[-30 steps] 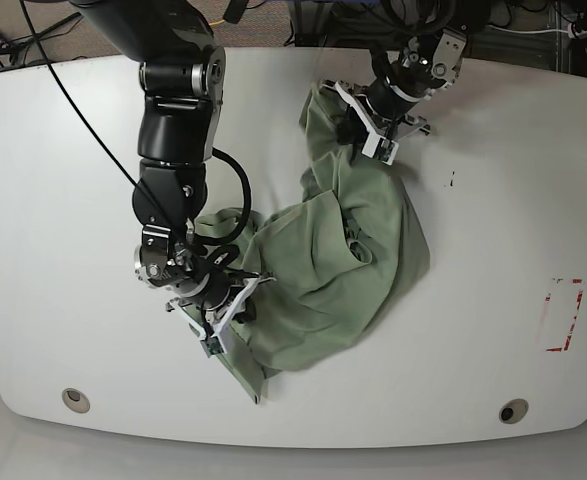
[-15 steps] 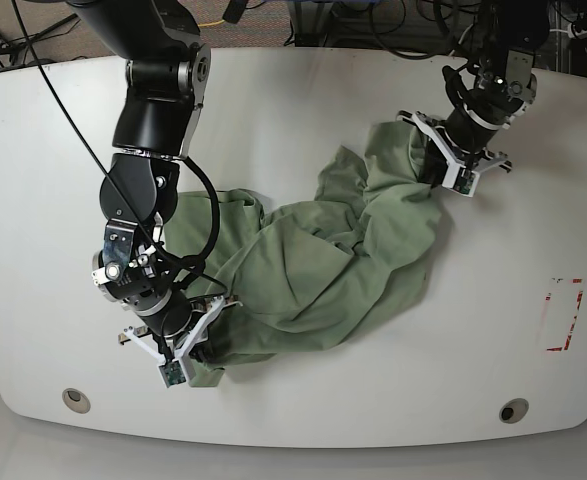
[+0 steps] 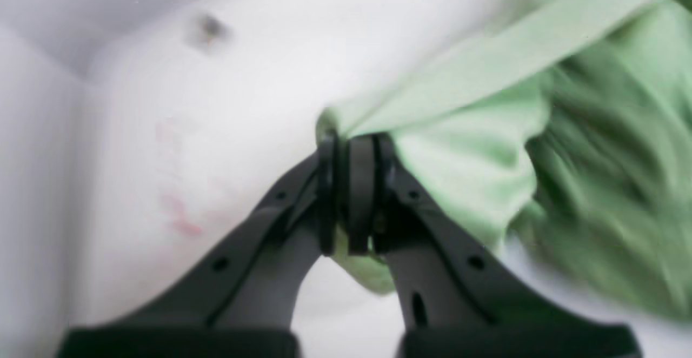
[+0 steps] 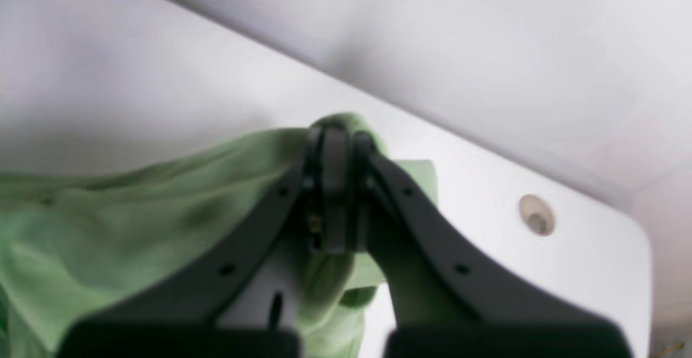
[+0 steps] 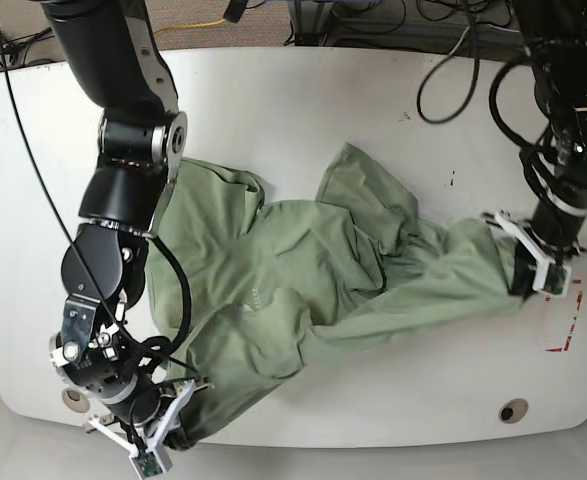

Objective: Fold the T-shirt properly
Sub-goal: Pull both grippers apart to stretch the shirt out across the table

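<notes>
My left gripper will release the T-shirt's edge on the white table (image 5: 519, 139) between the red tape mark and the table's edge nearest my base. The T-shirt is still bunched up and needs to be stretched across the table first.
The pale sage-green T-shirt (image 5: 313, 280) lies bunched and wrinkled across the white table (image 5: 303, 110), from front left to right. My left gripper (image 5: 535, 272) is shut on one edge of it at the right side; in the left wrist view the gripper (image 3: 348, 147) pinches a fold of the T-shirt (image 3: 476, 147). My right gripper (image 5: 168, 425) is shut on the opposite end near the front left edge; in the right wrist view the gripper (image 4: 335, 136) clamps the T-shirt (image 4: 162, 201) near the table's edge.
A red tape mark (image 5: 565, 315) lies on the table just right of my left gripper. Round holes sit at the front left (image 5: 71, 397) and front right (image 5: 513, 411). Cables lie behind the table's far edge (image 5: 393, 25).
Both arms have pulled apart: the left gripper swept from the far middle to the right side, the right gripper moved to the front left edge. The bunched T-shirt has not yet been stretched out.
</notes>
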Available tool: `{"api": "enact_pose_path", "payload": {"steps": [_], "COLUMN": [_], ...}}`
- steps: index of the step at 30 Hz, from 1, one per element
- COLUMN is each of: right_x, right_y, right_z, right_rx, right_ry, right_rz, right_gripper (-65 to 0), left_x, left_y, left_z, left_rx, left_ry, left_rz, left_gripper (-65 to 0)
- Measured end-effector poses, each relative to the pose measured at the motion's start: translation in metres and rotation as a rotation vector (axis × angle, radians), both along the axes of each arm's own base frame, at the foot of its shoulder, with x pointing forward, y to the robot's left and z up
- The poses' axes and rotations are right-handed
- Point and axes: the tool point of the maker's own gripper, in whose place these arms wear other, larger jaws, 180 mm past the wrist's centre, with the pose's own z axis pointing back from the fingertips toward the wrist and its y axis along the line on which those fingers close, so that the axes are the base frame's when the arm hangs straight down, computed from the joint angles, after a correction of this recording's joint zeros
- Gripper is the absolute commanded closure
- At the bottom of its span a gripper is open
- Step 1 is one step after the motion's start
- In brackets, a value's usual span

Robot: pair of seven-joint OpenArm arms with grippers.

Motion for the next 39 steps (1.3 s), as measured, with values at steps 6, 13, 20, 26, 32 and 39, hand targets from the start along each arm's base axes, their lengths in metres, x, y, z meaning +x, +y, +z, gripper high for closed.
{"api": "enact_pose_path", "payload": {"steps": [6, 13, 20, 26, 32, 39], "right_x": [0.019, 0.03, 0.021, 0.01, -0.008, -0.058], "right_y": [0.001, -0.007, 0.002, -0.029, -0.041, -0.076], "right_z": [0.048, 0.127, 0.209, 0.217, 0.138, -0.024], "right_rx": [-0.041, -0.16, -0.275, -0.319, -0.336, -0.27], "right_ry": [-0.053, -0.137, -0.251, -0.25, -0.172, 0.123], "right_rz": [0.035, 0.02, 0.045, -0.044, -0.056, -0.115], "right_gripper": [0.0, 0.0, 0.0, 0.0, 0.0, 0.0], "left_x": [0.026, 0.048, 0.048, 0.052, 0.05, 0.012], "left_y": [0.023, 0.038, 0.047, 0.031, 0.016, 0.009], "left_z": [0.055, 0.153, 0.248, 0.245, 0.146, 0.032], "left_rx": [0.026, 0.1, 0.175, 0.239, 0.291, 0.218], "left_ry": [-0.083, -0.272, -0.448, -0.43, -0.186, 0.063], "left_rz": [0.083, 0.104, 0.135, 0.079, -0.02, -0.067], "left_gripper": [0.0, 0.0, 0.0, 0.0, 0.0, 0.0]}}
